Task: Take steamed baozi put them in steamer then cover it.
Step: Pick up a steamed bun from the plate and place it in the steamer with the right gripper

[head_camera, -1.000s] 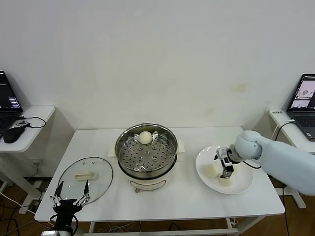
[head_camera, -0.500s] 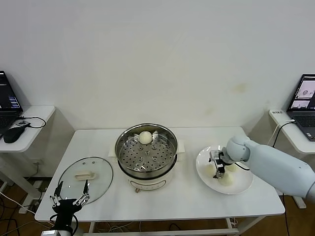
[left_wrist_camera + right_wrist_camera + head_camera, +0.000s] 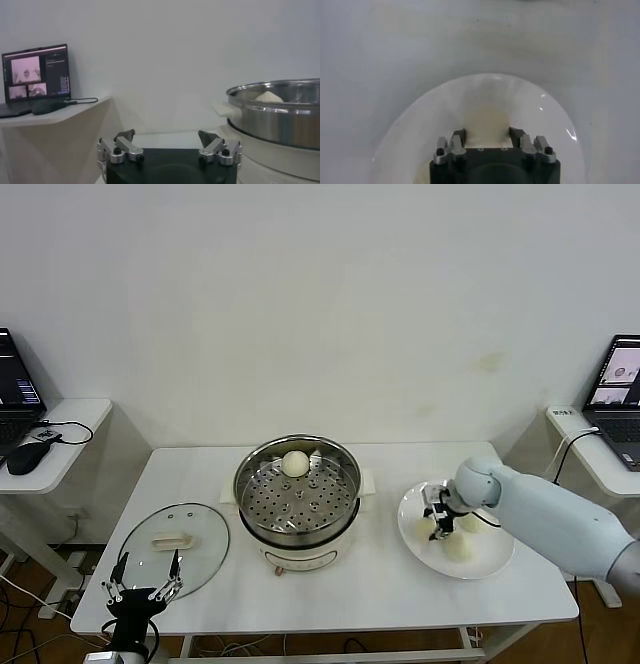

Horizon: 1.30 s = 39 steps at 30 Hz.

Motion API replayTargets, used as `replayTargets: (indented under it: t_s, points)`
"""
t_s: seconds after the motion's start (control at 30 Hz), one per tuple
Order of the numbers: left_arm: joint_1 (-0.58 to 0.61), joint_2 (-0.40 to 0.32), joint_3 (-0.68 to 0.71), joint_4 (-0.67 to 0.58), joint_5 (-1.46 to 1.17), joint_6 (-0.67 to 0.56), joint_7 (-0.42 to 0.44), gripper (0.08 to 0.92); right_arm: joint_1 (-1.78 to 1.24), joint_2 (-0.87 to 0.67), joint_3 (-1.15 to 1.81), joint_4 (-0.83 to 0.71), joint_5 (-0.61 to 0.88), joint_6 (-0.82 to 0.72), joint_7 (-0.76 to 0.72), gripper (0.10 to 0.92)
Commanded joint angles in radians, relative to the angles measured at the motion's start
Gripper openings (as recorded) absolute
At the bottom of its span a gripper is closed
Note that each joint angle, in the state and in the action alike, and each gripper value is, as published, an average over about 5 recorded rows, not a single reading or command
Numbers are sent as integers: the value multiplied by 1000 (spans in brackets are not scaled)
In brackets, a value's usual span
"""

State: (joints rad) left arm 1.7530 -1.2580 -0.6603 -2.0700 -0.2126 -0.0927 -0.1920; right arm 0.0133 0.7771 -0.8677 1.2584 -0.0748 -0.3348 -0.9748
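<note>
My right gripper is holding the baozi. It will let go of it on the steamer tray [image 3: 260,488], near the rim that faces the cover.
The steamer [image 3: 296,489] stands mid-table, its tray holding one baozi [image 3: 294,463] at the far side; the left wrist view shows the pot [image 3: 280,112] and this bun [image 3: 269,96] too. The cover [image 3: 175,546] lies flat on the table to the left. Three baozi lie on a white plate [image 3: 490,559]. My right gripper [image 3: 437,514] is down over the plate's left bun [image 3: 425,528]; in the right wrist view its fingers [image 3: 488,132] press both sides of that bun [image 3: 488,117], which still rests on the plate [image 3: 410,130]. My left gripper [image 3: 146,589] waits open near the cover, empty [image 3: 166,137].
Two more buns [image 3: 458,549] [image 3: 471,522] lie on the plate beside the gripper. Side tables with laptops stand at far left [image 3: 15,384] and far right [image 3: 618,389]. A mouse [image 3: 27,454] lies on the left one.
My right gripper moved left across the plate from the right-hand buns to the left bun and now has its fingers around it. The left arm has not moved.
</note>
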Motion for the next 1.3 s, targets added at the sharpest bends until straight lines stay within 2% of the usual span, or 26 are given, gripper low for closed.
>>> replayTargets:
  t_s: [0.03, 0.2, 0.4, 0.7, 1.03, 1.3]
  points:
    - [-2, 5, -4, -3, -3, 2, 1, 823, 231, -37, -88, 79, 98, -28, -38, 570]
    - [-3, 6, -4, -5, -3, 2, 2, 823, 432, -38, -186, 141, 206, -70, -34, 576]
    - [-5, 7, -5, -8, -3, 2, 4, 823, 652, 50, -271, 199, 363, -147, -9, 584]
    - [-9, 4, -13, -21, -3, 4, 4, 823, 640, 278, -289, 198, 568, -256, 96, 585]
    - [-5, -1, -26, -30, -2, 3, 4, 823, 449, 479, -287, 119, 635, -376, 247, 585]
    - [-4, -5, -28, -35, -1, 1, 4, 823, 356, 597, -268, -39, 587, -364, 272, 585]
